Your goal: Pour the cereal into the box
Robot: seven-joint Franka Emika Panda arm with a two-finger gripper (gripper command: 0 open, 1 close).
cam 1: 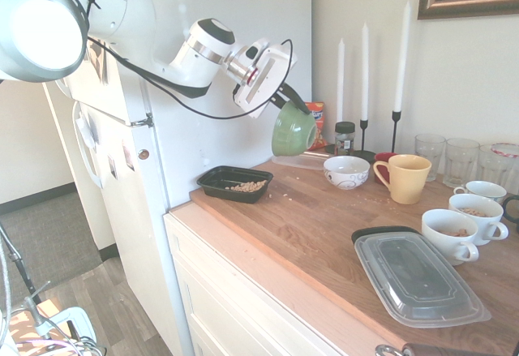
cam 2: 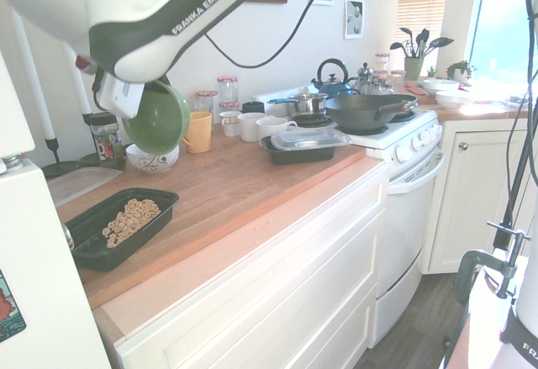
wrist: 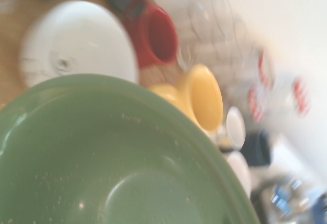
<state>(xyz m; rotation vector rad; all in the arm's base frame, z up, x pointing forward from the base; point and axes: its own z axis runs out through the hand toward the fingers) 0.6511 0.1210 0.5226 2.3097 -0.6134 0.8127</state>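
Observation:
My gripper should put the green bowl down on the counter (cam 2: 197, 174) next to the white patterned bowl, in front of the yellow mug.
My gripper (cam 1: 285, 96) is shut on the rim of a green bowl (cam 1: 292, 131), which hangs tipped on its side above the back of the wooden counter. The wrist view shows the green bowl's (wrist: 117, 173) inside holding only a few crumbs. The box (cam 1: 212, 179), a shallow black tray, sits near the counter's left edge, below and left of the bowl. The cereal (cam 1: 246, 186) lies in a loose heap inside it. From the other side, the bowl (cam 2: 155, 119) hangs above and right of the box (cam 2: 92, 247), with the cereal (cam 2: 130, 219) spread along its floor.
A white patterned bowl (cam 1: 346, 171) and a yellow mug (cam 1: 403, 178) stand just beyond the green bowl. White mugs (cam 1: 454, 234), a clear-lidded container (cam 1: 418, 279), glasses (cam 1: 458, 157) and candles (cam 1: 364, 56) fill the right and back. The white fridge (cam 1: 203, 48) borders the counter's left end.

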